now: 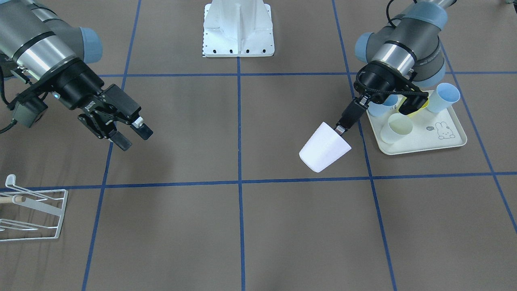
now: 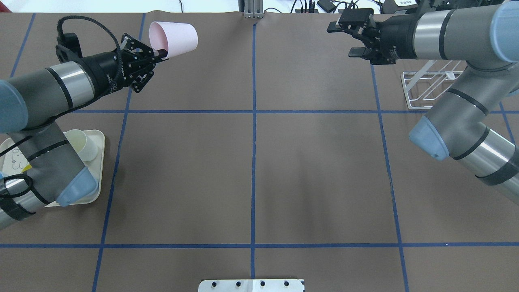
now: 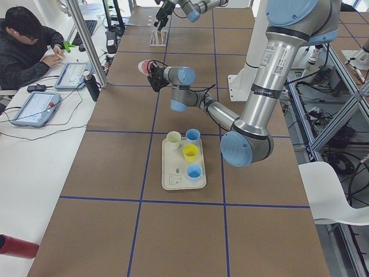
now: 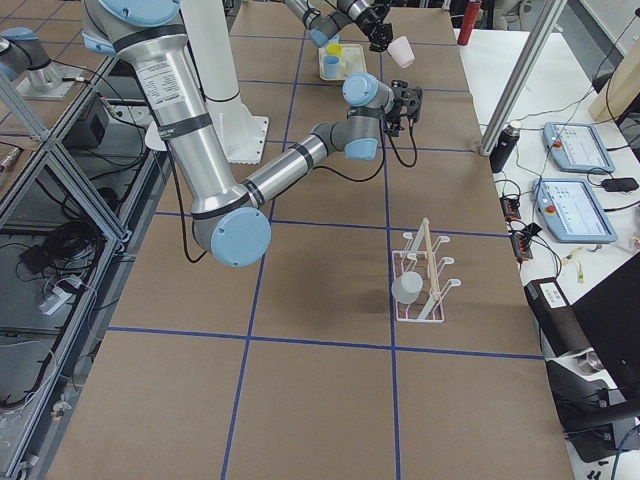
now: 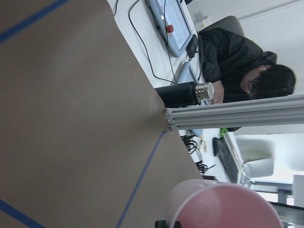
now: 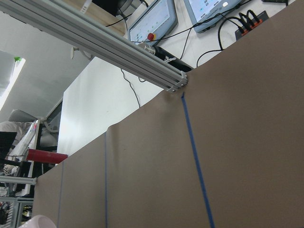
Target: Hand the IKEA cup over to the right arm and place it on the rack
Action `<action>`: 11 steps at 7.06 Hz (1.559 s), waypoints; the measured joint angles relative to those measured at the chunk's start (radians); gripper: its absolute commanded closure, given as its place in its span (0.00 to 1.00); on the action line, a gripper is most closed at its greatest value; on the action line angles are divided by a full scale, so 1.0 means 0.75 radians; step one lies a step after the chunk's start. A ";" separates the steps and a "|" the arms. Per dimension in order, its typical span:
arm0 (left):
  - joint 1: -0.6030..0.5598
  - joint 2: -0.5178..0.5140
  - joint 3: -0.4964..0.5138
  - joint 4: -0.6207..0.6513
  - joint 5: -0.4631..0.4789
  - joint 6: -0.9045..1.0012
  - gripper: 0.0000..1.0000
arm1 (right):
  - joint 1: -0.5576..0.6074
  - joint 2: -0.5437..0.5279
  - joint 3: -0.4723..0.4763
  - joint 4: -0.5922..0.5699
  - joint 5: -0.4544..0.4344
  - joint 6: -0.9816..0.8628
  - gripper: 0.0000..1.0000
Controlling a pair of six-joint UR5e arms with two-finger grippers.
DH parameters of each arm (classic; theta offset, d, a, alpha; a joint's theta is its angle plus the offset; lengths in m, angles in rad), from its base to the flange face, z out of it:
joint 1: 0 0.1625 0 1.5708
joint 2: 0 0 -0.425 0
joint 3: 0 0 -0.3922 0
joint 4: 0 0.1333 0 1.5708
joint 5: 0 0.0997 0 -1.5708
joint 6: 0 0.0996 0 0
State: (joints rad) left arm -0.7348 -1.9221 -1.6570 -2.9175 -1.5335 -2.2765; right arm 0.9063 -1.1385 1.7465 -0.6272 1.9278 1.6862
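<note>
The robot's right gripper needs to close on the lower sides (image 1: 316, 155) (image 6: 39, 222) of the pale pink-white cup, near its bottom, because the left gripper holds its rim.
My left gripper (image 1: 341, 129) is shut on the rim of a pale pink-white cup (image 1: 324, 147) and holds it tilted above the table. The cup also shows in the overhead view (image 2: 173, 38) and at the bottom of the left wrist view (image 5: 228, 209). My right gripper (image 1: 135, 138) is open and empty, far from the cup across the table's middle; in the overhead view (image 2: 344, 39) its fingers point toward the cup. The white wire rack (image 1: 32, 214) with a wooden rod stands beyond the right gripper and is partly hidden by the right arm in the overhead view (image 2: 429, 87).
A cream rabbit-print tray (image 1: 424, 137) holding blue, yellow and pale cups sits under the left arm. A grey cup-like thing (image 4: 407, 289) sits at the rack. The white robot base (image 1: 238, 28) stands at the table's edge. An operator (image 3: 29, 46) sits at the side desk.
</note>
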 measured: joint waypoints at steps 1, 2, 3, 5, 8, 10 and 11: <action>0.031 -0.037 0.060 -0.141 0.063 -0.115 1.00 | -0.054 0.056 0.000 0.008 -0.082 0.078 0.00; 0.047 -0.083 0.138 -0.269 0.102 -0.206 1.00 | -0.123 0.106 -0.002 0.036 -0.189 0.151 0.00; 0.053 -0.120 0.210 -0.369 0.119 -0.266 1.00 | -0.190 0.145 -0.004 0.077 -0.293 0.224 0.00; 0.057 -0.183 0.298 -0.488 0.133 -0.325 1.00 | -0.286 0.202 -0.007 0.153 -0.462 0.353 0.00; 0.097 -0.255 0.324 -0.561 0.159 -0.408 1.00 | -0.335 0.216 -0.079 0.278 -0.560 0.383 0.00; 0.155 -0.280 0.328 -0.566 0.199 -0.407 1.00 | -0.337 0.217 -0.140 0.358 -0.565 0.384 0.00; 0.181 -0.294 0.331 -0.564 0.216 -0.403 1.00 | -0.338 0.217 -0.147 0.369 -0.566 0.384 0.00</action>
State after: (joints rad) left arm -0.5987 -2.1423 -1.4091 -3.3402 -1.3718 -2.5786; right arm 0.6529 -0.9757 1.6366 -0.3502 1.5034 1.9742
